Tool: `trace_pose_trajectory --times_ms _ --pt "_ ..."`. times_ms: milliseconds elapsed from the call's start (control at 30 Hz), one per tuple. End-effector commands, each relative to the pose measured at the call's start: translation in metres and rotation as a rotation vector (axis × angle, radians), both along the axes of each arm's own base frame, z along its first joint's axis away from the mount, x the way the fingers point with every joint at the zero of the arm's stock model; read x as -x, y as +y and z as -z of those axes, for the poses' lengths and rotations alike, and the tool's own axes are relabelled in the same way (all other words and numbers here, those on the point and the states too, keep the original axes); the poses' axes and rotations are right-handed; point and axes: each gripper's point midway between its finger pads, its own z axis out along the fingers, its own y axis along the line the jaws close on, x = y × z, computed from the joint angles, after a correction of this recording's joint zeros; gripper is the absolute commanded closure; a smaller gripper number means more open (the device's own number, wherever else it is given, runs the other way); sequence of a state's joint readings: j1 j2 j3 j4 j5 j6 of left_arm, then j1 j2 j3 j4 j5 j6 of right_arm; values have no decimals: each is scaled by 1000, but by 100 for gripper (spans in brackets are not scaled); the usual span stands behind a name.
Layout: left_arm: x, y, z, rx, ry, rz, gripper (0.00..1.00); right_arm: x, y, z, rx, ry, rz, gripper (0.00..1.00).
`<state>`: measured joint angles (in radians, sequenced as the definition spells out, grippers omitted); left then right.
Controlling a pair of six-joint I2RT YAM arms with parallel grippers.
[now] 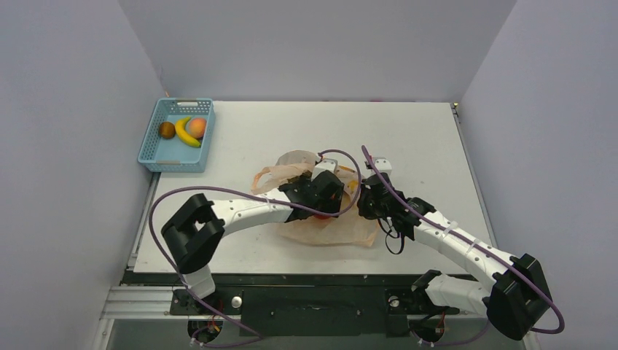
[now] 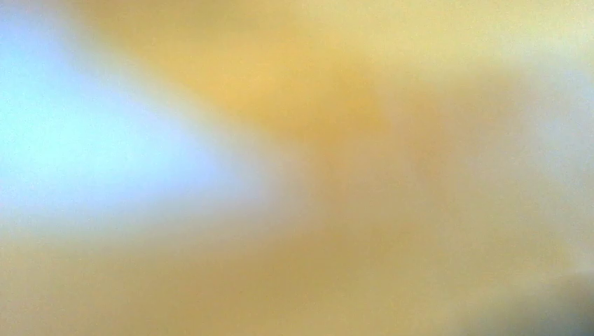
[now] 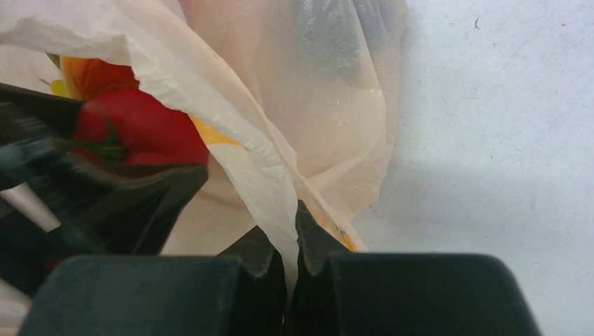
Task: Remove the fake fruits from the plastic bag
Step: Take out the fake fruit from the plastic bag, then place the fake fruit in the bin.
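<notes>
My left gripper will let go of the red fake fruit in the blue mesh basket [image 1: 180,153], where it is to sit in front of the banana. The red fruit is now in the peach bag.
The peach plastic bag [image 1: 342,230] lies crumpled at the table's middle. My right gripper [image 1: 373,197] is shut on a fold of the bag's rim [image 3: 293,231] and holds the mouth up. My left gripper [image 1: 326,198] reaches into the bag from the left. Its dark fingers [image 3: 140,203] sit right by a red fake fruit [image 3: 147,129], with an orange fruit [image 3: 87,75] behind. The fingers hold the red fruit. The left wrist view is only blurred bag film [image 2: 350,210]. A bit of red [image 1: 321,214] shows under the left gripper.
A blue mesh basket [image 1: 149,149] stands at the back left corner with a yellow banana [image 1: 186,133], an orange-pink fruit [image 1: 197,127] and a brown fruit [image 1: 167,130] in it. Grey walls close in the table on three sides.
</notes>
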<state>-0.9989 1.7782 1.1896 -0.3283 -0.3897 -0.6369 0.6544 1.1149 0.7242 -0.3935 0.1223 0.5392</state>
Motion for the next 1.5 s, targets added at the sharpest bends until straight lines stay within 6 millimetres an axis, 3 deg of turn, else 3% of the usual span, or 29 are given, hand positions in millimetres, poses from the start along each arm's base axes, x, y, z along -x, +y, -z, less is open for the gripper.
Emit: trace_pose_trajectory --times_ms 0,100,233,333,500,700,867,967,1100,1133,1267,1333,1367,1400,1467 --pt "8 0 -74 95 -81 82 83 -8 11 -16 -48 -50 -12 100" --pt "9 13 -116 147 -137 81 90 -8 11 -16 -52 -50 -9 100" --pt "17 29 -158 253 -164 96 98 -8 12 -15 -61 -49 -10 100" --pt "27 43 -185 354 -184 97 99 -8 13 -14 -60 -43 -13 100" --pt "21 93 -205 460 -210 -2 100 -9 15 -13 -61 -41 -21 100" --pt "1 182 -200 427 -249 -192 100 -10 18 -11 -57 -37 -33 100" --pt "-26 263 -212 383 -358 -449 100 -11 20 -9 -55 -37 -45 100" --pt "-44 302 -221 380 -434 -604 100 -12 22 -8 -57 -33 -52 100" --pt "-71 346 -205 431 -491 -815 100 -11 28 -6 -76 -21 -69 100" --pt "-75 365 -202 442 -511 -880 97 -11 31 -7 -86 -18 -78 100" --pt "-102 403 -177 573 -527 -1001 96 -10 34 -6 -99 -14 -95 100" --pt "-122 422 -179 621 -565 -1022 97 -10 35 -7 -100 -16 -97 100" --pt "-132 431 -170 604 -546 -1043 97 -11 35 -8 -101 -19 -97 100" --pt "-139 438 -176 590 -566 -1047 97 -11 36 -8 -103 -21 -96 100" --pt "-158 451 -154 539 -518 -1070 97 -11 38 -9 -116 -21 -106 100"
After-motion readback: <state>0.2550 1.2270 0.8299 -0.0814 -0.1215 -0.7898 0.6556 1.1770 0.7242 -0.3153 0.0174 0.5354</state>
